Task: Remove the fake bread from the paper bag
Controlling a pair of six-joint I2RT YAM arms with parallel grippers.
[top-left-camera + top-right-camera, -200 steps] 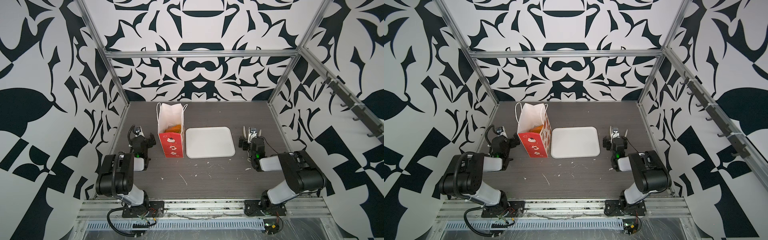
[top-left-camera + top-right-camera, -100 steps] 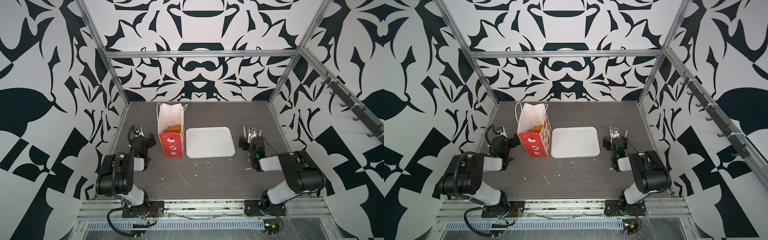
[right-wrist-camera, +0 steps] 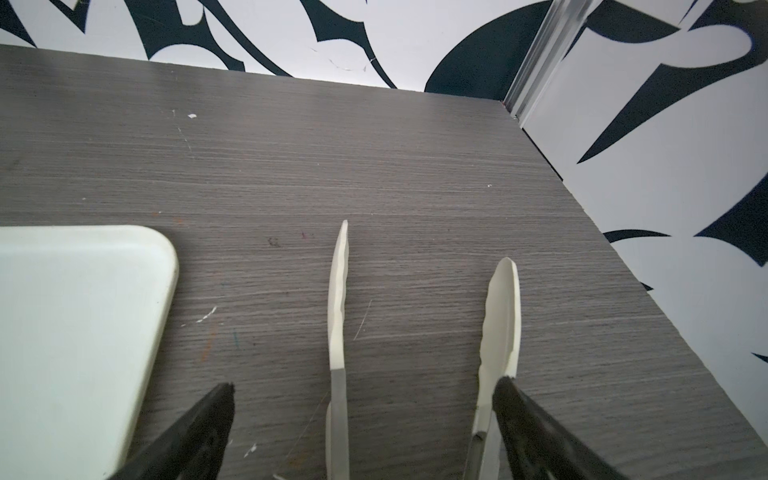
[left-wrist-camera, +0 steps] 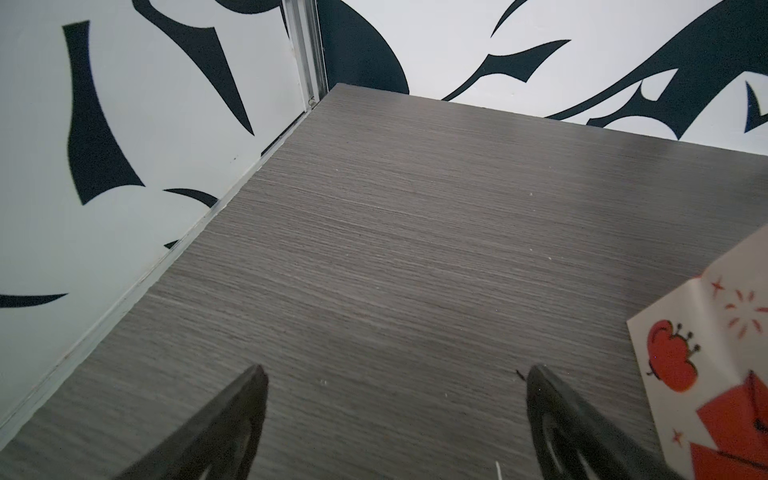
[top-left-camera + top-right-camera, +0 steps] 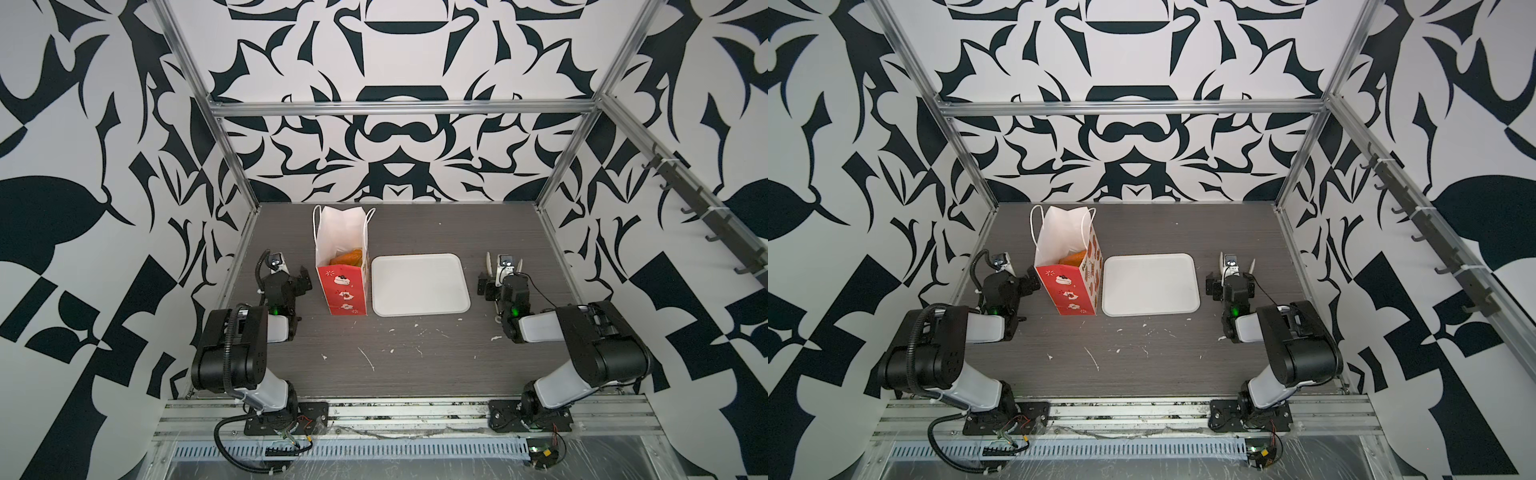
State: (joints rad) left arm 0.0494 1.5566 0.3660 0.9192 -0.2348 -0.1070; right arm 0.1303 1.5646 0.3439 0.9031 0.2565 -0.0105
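Note:
I will close my left gripper on the top edge (image 5: 316, 250) of the paper bag, beside the white handle, on the side that faces that gripper.
The paper bag (image 5: 340, 291) (image 5: 1067, 291) stands upright at the left middle of the table, white above and red below, with its mouth open. Orange-brown fake bread (image 5: 351, 257) (image 5: 1075, 258) shows inside it; how many pieces I cannot tell. My left gripper (image 5: 291, 277) (image 4: 395, 374) hangs low just left of the bag, open and empty, with the bag's corner (image 4: 715, 353) beside one finger. My right gripper (image 5: 500, 276) (image 3: 365, 385) is open near the right wall, far from the bag. White tongs (image 3: 338, 299) sit between its fingers, one arm against a finger.
A white rectangular tray (image 5: 419, 284) (image 5: 1149, 284) (image 3: 75, 324) lies flat between the bag and the right gripper, a narrow gap away from the bag's right side. Small white flecks (image 5: 370, 361) dot the grey table toward the front. Patterned walls close in on three sides.

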